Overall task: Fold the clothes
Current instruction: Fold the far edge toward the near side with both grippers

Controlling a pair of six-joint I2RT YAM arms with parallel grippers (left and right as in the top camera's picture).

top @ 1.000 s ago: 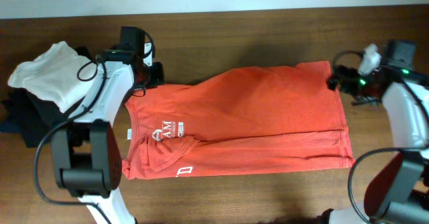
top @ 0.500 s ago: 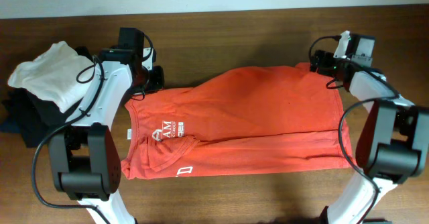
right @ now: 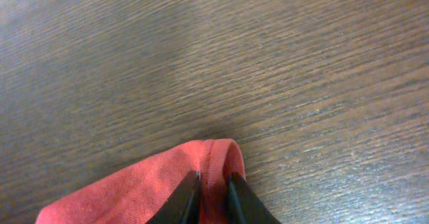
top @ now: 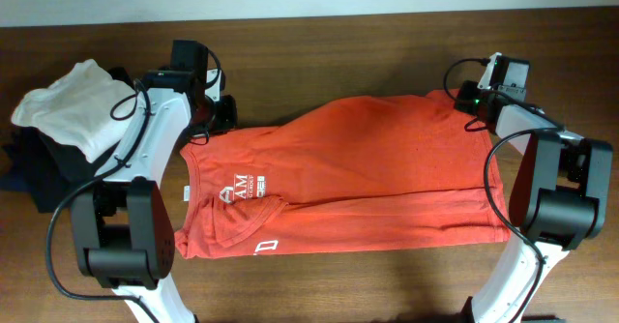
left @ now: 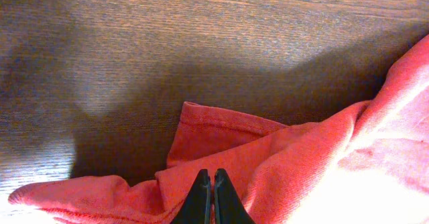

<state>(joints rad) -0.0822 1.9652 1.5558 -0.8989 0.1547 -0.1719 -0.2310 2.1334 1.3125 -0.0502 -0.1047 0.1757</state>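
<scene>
Next, I let go of the T-shirt's far edge with my left gripper above the T-shirt's near edge (top: 203, 208), at its left end.
The clothes, a red-orange T-shirt (top: 358, 178) with white chest lettering, lie spread across the table with the near long edge folded over. My left gripper (top: 221, 113) is at the shirt's far left sleeve. In the left wrist view its jaws (left: 208, 176) are pressed together in bunched red cloth (left: 301, 157). My right gripper (top: 466, 101) sits at the far right corner of the shirt. The right wrist view shows the gripper (right: 213, 178) shut on a folded bit of red hem (right: 147, 184), with cloth showing between the fingers.
A white folded garment (top: 73, 105) lies on black garments (top: 34, 168) at the left edge of the wooden table (top: 387, 43). A small white tag (top: 184, 193) sticks out at the shirt's left edge.
My right gripper moved left from beyond the shirt's right edge to its far right corner and closed on the hem. The left arm has not moved.
</scene>
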